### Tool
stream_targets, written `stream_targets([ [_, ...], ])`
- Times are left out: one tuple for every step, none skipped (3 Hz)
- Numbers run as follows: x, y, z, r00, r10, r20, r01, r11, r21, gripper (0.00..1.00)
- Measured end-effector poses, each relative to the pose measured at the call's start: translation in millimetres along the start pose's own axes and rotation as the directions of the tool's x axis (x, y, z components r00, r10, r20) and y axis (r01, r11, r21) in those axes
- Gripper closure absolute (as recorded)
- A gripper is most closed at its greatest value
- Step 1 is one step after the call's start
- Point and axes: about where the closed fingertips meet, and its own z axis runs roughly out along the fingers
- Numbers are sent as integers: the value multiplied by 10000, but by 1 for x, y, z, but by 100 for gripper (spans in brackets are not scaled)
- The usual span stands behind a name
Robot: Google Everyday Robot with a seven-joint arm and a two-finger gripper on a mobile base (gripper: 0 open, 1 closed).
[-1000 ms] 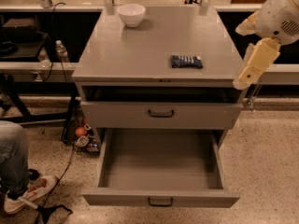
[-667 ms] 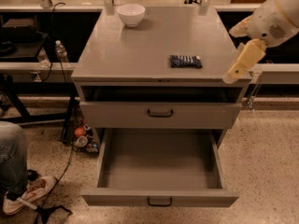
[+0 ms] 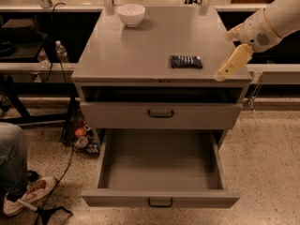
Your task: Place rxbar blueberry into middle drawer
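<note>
I close my gripper next on the end of the rxbar blueberry (image 3: 197,62) that is farther from the white bowl.
The rxbar blueberry (image 3: 186,61), a flat dark navy bar, lies on the grey cabinet top (image 3: 136,50), right of centre near the front edge. My gripper (image 3: 226,70) hangs from the white arm at the top's front right corner, a short way right of the bar and not touching it. The middle drawer (image 3: 159,163) is pulled out wide below, its flat grey inside bare, with a small black handle on its front.
A white bowl (image 3: 131,14) stands at the back left of the top. The grey drawer front above (image 3: 161,114) is closed. A person's leg and shoe (image 3: 21,191) and floor cables are at lower left. A water bottle (image 3: 61,53) stands on the left shelf.
My gripper has moved left, from beyond the cabinet's right side to over its front right corner, closer to the bar. The bar, bowl and drawer have not moved.
</note>
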Motion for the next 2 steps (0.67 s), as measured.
stream_targets([
  [8, -30, 10, 9976, 336, 613, -357, 9988, 337, 0],
  [18, -56, 20, 9913, 673, 1131, -745, 9954, 603, 0],
])
